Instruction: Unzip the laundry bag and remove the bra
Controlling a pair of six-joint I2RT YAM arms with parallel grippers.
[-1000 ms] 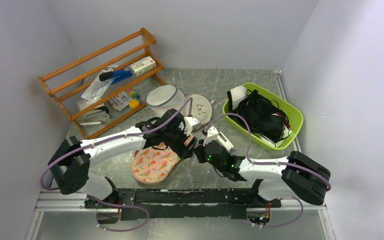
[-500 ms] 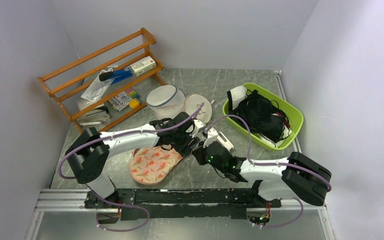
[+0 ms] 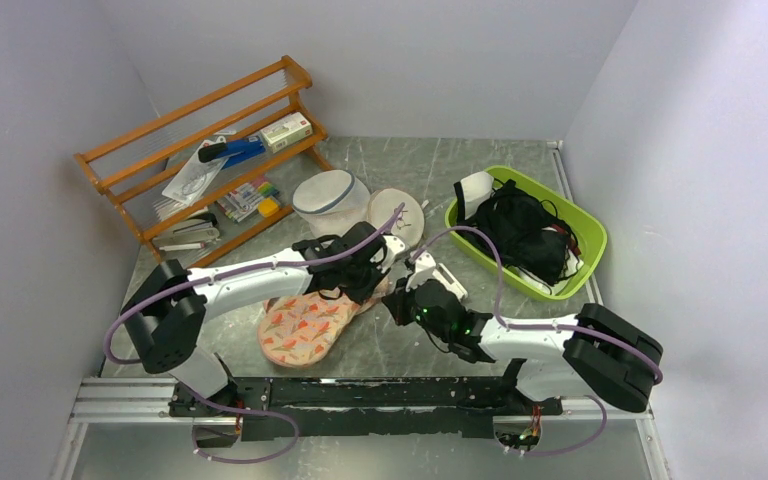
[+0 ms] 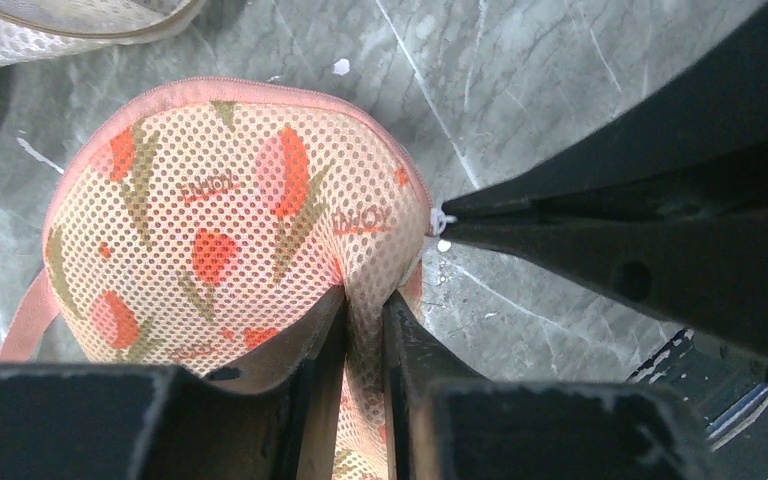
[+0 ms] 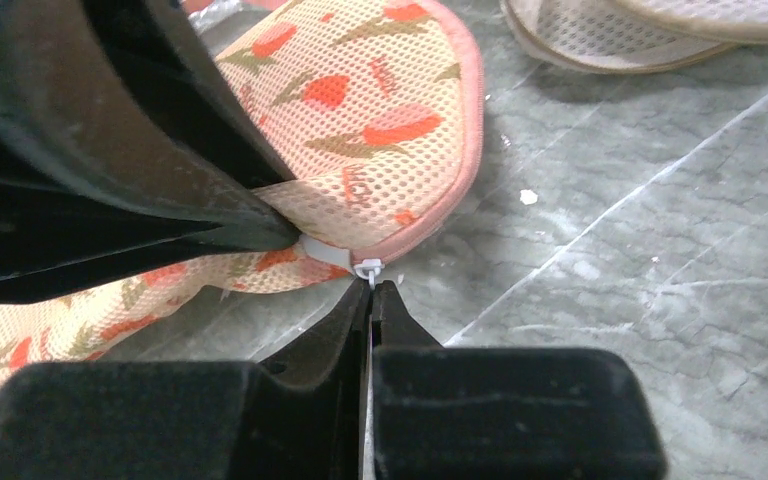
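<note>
Next, my right gripper will draw the zip pull a short way along the zip; then my left gripper will let go of the fold of mesh it pinches away from the zip and take the pink edge (image 4: 416,277) beside the zip pull before I unzip the bag further.
The laundry bag (image 3: 305,325), a peach mesh case with red-orange flowers, lies flat in front of the arms. It fills the left wrist view (image 4: 230,210) and shows again in the right wrist view (image 5: 360,110). My left gripper (image 3: 373,284) (image 4: 365,300) is shut on a fold of the bag's fabric at its far right end. My right gripper (image 3: 393,299) (image 5: 371,285) is shut on the small white zip pull (image 5: 368,268) (image 4: 440,217) at the bag's pink edge, right beside the left fingers (image 5: 160,200). The zip looks closed. The bra is hidden.
A wooden rack (image 3: 200,160) with small items stands at the back left. A round white mesh bag (image 3: 330,200) and a beige disc (image 3: 405,212) lie just behind the grippers. A green basket (image 3: 588,232) with black clothing (image 3: 520,225) sits at the right.
My left gripper has gone from open to shut on the bag's fabric after settling lower at the bag's end. The right gripper has stayed shut on the zip pull.
</note>
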